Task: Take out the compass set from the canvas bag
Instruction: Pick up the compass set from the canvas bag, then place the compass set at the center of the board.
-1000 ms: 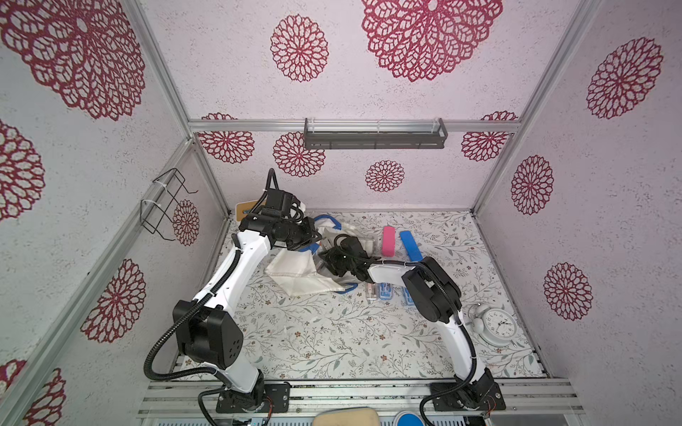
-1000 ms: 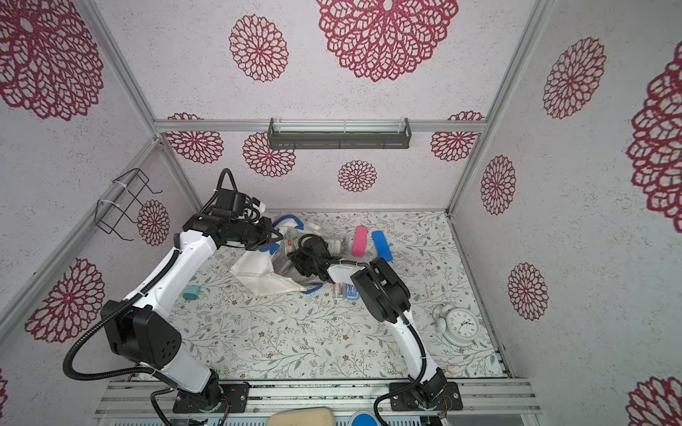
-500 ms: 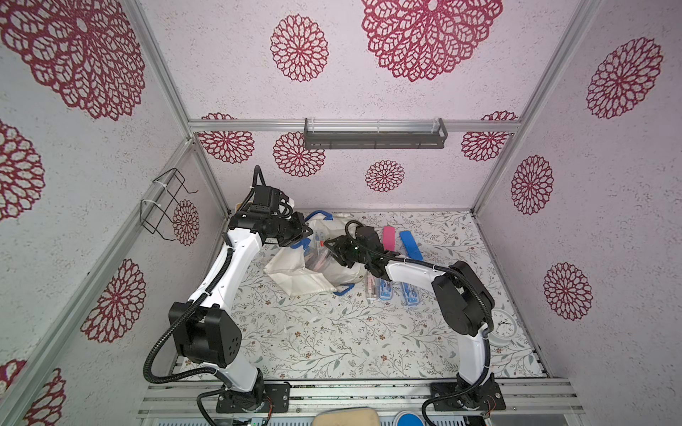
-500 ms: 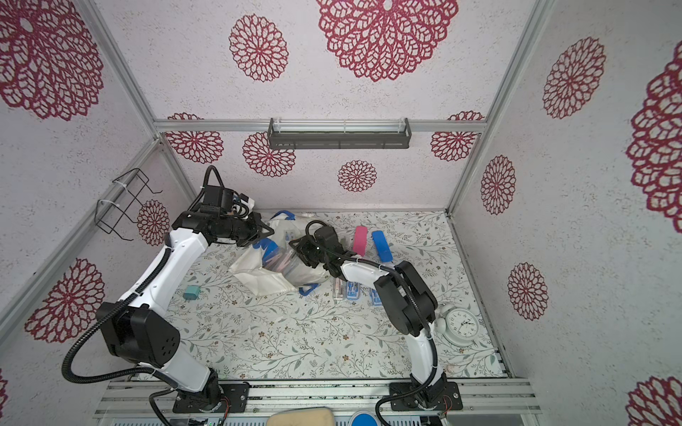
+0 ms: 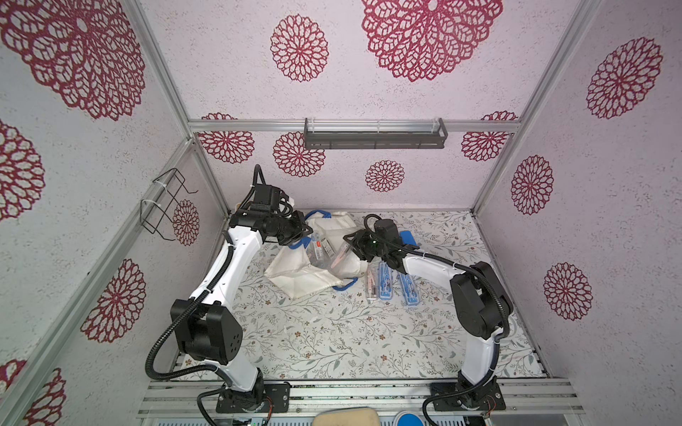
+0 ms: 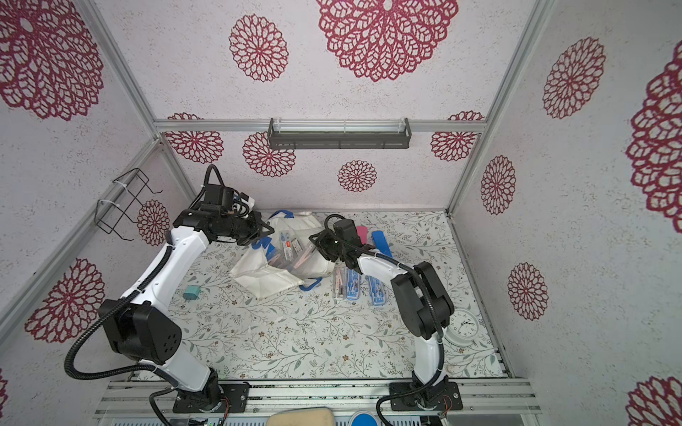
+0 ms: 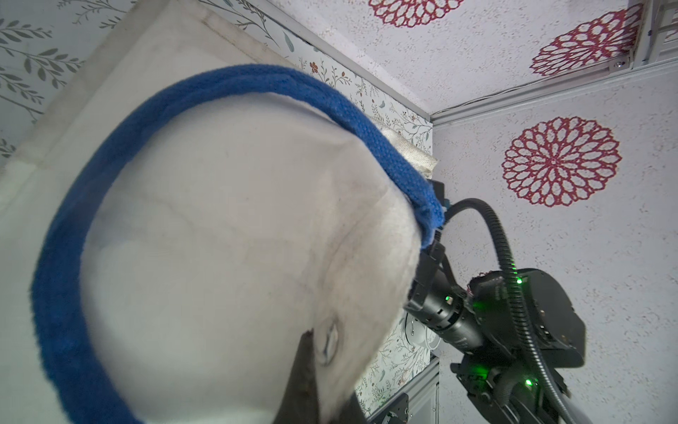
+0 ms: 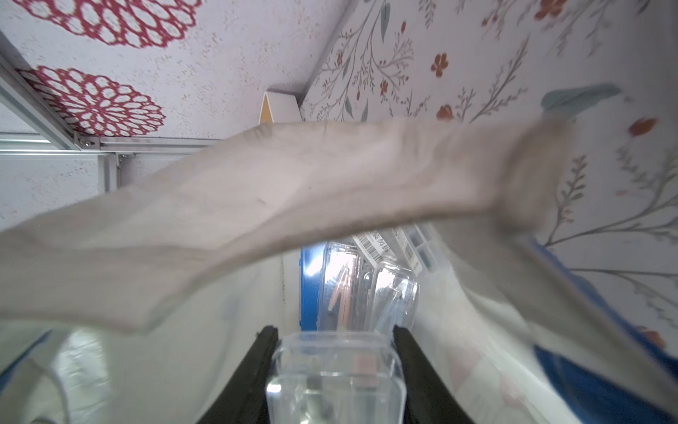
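My right gripper is going to release the clear compass set on the table (image 5: 429, 292), beside the compass set that is farthest from the bag.
The cream canvas bag (image 5: 295, 274) (image 6: 258, 274) lies at the back of the table with its mouth held up. My left gripper (image 5: 302, 231) (image 6: 268, 232) (image 7: 323, 367) is shut on the bag's rim beside a blue handle (image 7: 62, 293). My right gripper (image 5: 348, 246) (image 6: 315, 241) (image 8: 334, 330) is shut on one end of a clear compass set (image 5: 337, 258) (image 6: 304, 258) (image 8: 335, 370). That case hangs tilted, its lower end at the bag's mouth. More clear cases (image 5: 320, 248) (image 8: 352, 279) lie inside the bag.
Three compass sets (image 5: 383, 278) (image 6: 350, 282) lie side by side on the table right of the bag. Pink and blue flat pieces (image 6: 369, 238) sit behind my right arm. A clock (image 6: 463, 324) lies front right, a teal object (image 6: 191, 293) left, a white box (image 8: 279, 106) in the back corner.
My right gripper has pulled back from inside the bag toward the right, bringing the clear case with it. My left gripper moved left and back, keeping hold of the rim.
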Controlling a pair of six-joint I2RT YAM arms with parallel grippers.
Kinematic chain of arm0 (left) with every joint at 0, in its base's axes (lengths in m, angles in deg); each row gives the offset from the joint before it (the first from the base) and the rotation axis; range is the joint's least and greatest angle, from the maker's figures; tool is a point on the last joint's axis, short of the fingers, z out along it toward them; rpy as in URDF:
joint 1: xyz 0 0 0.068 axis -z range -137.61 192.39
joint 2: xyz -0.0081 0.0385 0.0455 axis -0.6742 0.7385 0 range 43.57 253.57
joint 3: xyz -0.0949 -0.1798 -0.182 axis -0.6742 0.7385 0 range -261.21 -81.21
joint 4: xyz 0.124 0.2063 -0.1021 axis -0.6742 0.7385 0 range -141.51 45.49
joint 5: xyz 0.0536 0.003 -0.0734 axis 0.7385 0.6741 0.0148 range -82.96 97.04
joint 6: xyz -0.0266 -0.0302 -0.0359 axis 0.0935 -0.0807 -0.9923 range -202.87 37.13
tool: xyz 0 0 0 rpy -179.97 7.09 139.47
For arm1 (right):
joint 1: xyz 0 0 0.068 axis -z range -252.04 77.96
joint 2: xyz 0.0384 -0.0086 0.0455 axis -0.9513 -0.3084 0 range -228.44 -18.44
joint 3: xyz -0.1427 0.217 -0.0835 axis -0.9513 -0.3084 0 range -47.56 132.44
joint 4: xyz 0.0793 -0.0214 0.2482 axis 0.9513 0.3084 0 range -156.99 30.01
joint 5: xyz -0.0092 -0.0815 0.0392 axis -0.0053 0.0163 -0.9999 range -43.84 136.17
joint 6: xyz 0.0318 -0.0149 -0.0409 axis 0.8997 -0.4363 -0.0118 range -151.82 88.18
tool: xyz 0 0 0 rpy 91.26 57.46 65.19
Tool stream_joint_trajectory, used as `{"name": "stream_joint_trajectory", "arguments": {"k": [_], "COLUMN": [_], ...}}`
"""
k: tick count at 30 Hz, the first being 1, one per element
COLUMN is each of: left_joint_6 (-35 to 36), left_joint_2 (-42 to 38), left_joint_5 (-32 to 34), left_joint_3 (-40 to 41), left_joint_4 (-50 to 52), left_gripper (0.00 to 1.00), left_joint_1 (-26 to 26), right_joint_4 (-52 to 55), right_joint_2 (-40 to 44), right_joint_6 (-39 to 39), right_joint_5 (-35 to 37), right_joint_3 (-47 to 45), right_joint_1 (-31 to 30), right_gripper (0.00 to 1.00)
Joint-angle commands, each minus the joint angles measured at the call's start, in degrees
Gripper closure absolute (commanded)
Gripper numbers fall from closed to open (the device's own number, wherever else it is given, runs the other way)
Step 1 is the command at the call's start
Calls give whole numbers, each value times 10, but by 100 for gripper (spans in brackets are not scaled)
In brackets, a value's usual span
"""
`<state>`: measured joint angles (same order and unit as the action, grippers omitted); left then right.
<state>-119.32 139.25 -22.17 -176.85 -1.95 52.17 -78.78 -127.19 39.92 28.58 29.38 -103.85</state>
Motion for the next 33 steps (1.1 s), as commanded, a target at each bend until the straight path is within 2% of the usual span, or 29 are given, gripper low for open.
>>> {"name": "stream_joint_trajectory", "arguments": {"k": [1, 4, 8, 12, 16, 20, 23, 30, 33], "left_joint_6": [4, 6, 5, 8, 14, 22, 26, 28, 27], "left_joint_2": [7, 12, 18, 19, 19, 20, 21, 20, 18], "left_joint_5": [-22, -24, -30, -38, -44, -50, -56, -66, -69], "left_joint_3": [-22, -25, -29, -31, -36, -40, -39, -39, -36], "left_joint_4": [-17, -22, -29, -38, -39, -38, -38, -37, -37], "left_gripper": [100, 100, 100, 100, 100, 100, 100, 100, 100], "left_joint_1": [-2, -5, -12, -23, -30, -34, -35, -37, -37], "right_joint_4": [11, 36, 127, 278, 467, 615, 658, 677, 661], "right_joint_2": [69, 94, 122, 135, 115, 81, 60, -5, -23], "right_joint_6": [-30, -51, -124, -250, -401, -516, -566, -610, -611], "right_joint_5": [12, 4, -32, -72, -76, -8, 58, 150, 166], "right_joint_3": [11, 16, 48, 89, 140, 163, 158, 130, 113], "right_joint_1": [35, 69, 129, 198, 255, 292, 294, 291, 285], "right_gripper": [86, 86, 86, 86, 86, 88, 88, 88, 87]}}
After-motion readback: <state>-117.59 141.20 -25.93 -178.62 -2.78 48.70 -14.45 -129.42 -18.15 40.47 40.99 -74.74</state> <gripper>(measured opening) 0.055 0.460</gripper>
